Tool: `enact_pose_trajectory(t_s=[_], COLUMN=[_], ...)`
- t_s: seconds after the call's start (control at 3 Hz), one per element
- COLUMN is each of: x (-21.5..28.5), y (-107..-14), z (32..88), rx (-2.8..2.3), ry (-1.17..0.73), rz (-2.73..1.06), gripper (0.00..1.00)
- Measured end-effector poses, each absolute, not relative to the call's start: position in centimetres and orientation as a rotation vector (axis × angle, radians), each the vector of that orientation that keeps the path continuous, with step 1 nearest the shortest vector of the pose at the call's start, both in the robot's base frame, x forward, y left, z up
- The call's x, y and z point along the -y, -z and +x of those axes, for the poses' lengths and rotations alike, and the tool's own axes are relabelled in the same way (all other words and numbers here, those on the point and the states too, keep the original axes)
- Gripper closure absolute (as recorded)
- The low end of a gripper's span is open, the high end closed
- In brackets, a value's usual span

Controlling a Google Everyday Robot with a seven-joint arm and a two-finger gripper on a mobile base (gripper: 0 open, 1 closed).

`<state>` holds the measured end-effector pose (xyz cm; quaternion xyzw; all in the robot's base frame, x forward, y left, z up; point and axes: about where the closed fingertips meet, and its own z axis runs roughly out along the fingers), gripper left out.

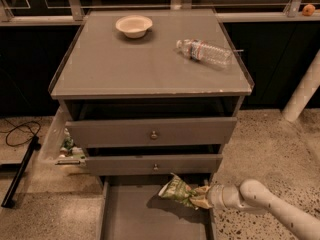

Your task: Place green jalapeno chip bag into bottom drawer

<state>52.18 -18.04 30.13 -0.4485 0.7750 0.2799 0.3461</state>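
Note:
Next, my gripper lets go of the green jalapeno chip bag near the middle of the bottom drawer's grey bottom (167, 206).
The green jalapeno chip bag (177, 190) is a crinkled light-green and white foil bag, held just above the right rear part of the bottom drawer (130, 216). That drawer is pulled out at the bottom of the view and its flat grey floor shows. My gripper (202, 198) reaches in from the lower right on a white arm and is shut on the bag's right end. The bag casts a shadow on the drawer floor below it.
Two upper drawers with round knobs (154, 134) stand closed above. On the cabinet top lie a clear plastic bottle (205, 51) and a white bowl (133, 25). A clear bin with items (65, 146) hangs at the cabinet's left. A white post (302, 96) stands at right.

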Motion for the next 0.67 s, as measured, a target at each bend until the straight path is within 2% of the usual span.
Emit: enact_pose_trajectory(t_s=[0.67], x=[14.8], y=[-20.0], z=[51.6], rx=[-2.036], ry=[-0.815], rz=[-1.149], gripper=[1.00])
